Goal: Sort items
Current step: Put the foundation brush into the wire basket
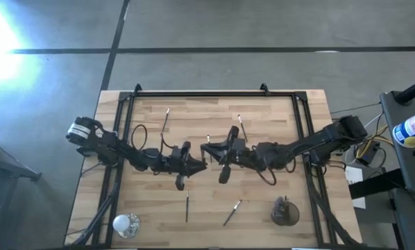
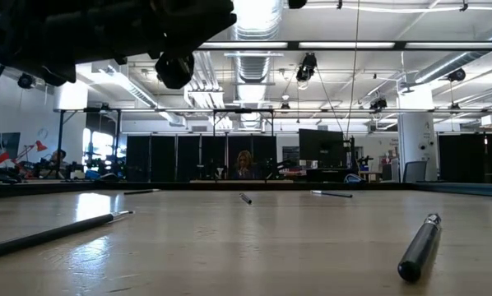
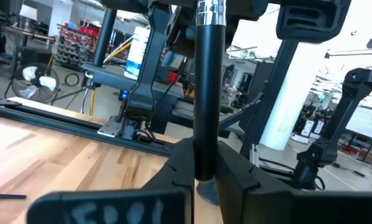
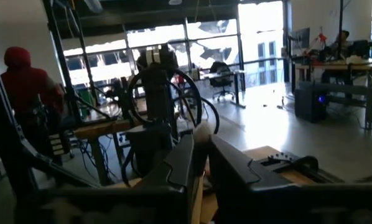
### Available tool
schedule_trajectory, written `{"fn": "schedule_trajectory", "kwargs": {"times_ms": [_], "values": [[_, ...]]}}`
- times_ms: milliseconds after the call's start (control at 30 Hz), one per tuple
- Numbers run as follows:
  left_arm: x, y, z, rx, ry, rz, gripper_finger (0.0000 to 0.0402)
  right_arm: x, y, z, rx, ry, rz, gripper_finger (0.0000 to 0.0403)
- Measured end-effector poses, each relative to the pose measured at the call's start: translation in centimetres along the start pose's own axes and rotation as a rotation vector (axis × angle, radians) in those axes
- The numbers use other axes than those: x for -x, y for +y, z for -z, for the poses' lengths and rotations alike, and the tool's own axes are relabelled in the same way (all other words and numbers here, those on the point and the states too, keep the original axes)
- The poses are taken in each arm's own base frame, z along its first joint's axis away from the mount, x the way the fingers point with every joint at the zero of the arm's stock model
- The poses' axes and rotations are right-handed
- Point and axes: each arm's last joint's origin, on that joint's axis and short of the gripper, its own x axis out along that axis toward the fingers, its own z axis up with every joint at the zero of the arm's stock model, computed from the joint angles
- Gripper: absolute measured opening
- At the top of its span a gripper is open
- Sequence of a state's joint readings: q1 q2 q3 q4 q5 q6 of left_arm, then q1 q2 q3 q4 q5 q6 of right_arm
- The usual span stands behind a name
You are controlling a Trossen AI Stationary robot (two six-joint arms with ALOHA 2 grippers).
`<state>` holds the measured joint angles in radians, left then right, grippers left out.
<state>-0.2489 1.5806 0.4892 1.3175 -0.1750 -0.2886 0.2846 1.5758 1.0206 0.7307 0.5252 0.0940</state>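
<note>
I have only the stick's pale end between my right gripper's fingers, so I should open them and take the stick's silver band (image 3: pixel 211 12) before my left gripper opens.
Both grippers meet above the table's middle. My left gripper (image 1: pixel 196 164) (image 3: pixel 204 177) is shut on a slim dark stick with a silver band (image 3: pixel 206 93). My right gripper (image 1: pixel 209 148) (image 4: pixel 201 171) faces it from the right and is shut on a pale piece (image 4: pixel 198 183), which seems to be the same stick's other end. Loose sticks lie flat on the table: three toward the far edge (image 1: pixel 167 118) (image 1: pixel 241 125) and two toward the near edge (image 1: pixel 187 207) (image 1: pixel 232 212). The low view shows sticks too (image 2: pixel 48 234) (image 2: pixel 419 247). My left gripper pinches the stick's dark handle (image 3: pixel 203 158) between its two fingers, which lie across it. The stick is lifted clear of the table, and its silver-banded end (image 3: pixel 211 12) reaches up to the other gripper. My right gripper has a pale piece (image 4: pixel 197 186) pinched between its fingers, which hide most of the contact.
A dark round cup (image 1: pixel 284 212) with sticks in it stands near the near right corner. A shiny clear container with a round white top (image 1: pixel 124 223) stands near the near left corner. A black frame (image 1: pixel 200 92) runs along the table's far edge and sides. People show in the room beyond.
</note>
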Motion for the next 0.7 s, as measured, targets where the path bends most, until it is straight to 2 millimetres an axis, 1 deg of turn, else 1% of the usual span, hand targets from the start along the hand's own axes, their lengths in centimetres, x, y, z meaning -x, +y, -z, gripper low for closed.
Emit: {"fn": "schedule_trajectory", "kwargs": {"times_ms": [167, 267, 333, 500, 700], "values": [[0.0, 0.0, 0.0, 0.000, -0.001, -0.002, 0.0030, 1.9, -0.1, -1.5, -0.020, 0.118, 0.015, 0.0095], [0.0, 0.0, 0.0, 0.000, 0.000, -0.002, 0.0030, 2.4, -0.3, -1.8, -0.088, 0.170, 0.003, 0.0125], [0.0, 0.0, 0.0, 0.000, 0.000, -0.002, 0.0030, 2.4, -0.3, -1.6, -0.115, 0.183, 0.001, 0.0142], [0.0, 0.0, 0.1, -0.002, 0.006, -0.004, 0.0030, 1.4, -0.4, 0.4, -0.133, 0.226, 0.013, 0.0176], [-0.1, 0.1, 0.2, -0.005, 0.019, -0.009, 0.0030, 0.2, -0.5, 0.5, -0.168, 0.222, 0.022, 0.0203]]}}
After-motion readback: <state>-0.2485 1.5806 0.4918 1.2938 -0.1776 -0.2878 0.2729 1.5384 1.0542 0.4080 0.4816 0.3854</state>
